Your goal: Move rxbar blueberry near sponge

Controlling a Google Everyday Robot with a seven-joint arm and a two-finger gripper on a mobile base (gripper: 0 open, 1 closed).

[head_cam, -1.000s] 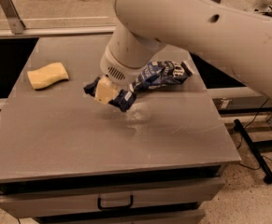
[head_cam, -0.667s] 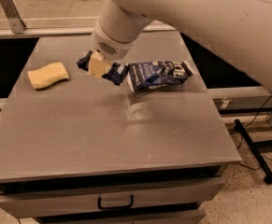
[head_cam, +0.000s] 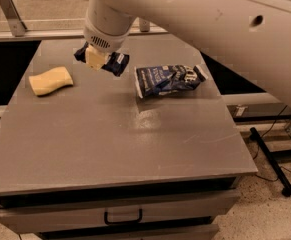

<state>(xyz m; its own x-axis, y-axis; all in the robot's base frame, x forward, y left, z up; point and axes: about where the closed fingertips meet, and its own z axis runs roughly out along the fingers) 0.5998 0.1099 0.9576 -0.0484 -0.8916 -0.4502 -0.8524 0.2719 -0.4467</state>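
Observation:
Next, my gripper releases the rxbar blueberry on the end of the yellow sponge (head_cam: pixel 65 78) that faces the snack bag.
My gripper (head_cam: pixel 98 59) hangs from the big white arm over the back left part of the grey table (head_cam: pixel 110 144). It is shut on the rxbar blueberry (head_cam: pixel 116 63), a small dark-blue wrapper that sticks out on both sides of the cream-coloured fingers (head_cam: pixel 95 58) and is held above the table. The sponge (head_cam: pixel 50 80), a pale yellow block with wavy sides, lies flat on the table to the left of the gripper, a short way apart from the bar.
A larger blue-and-white snack bag (head_cam: pixel 169 79) lies on the table to the right of the gripper. The table has a drawer with a dark handle (head_cam: pixel 122 217) at the front. A dark gap lies left of the table and a metal rail runs behind it.
The gripper has carried the blue bar up and to the left, away from the snack bag and closer to the sponge. The sponge and the bag have not moved.

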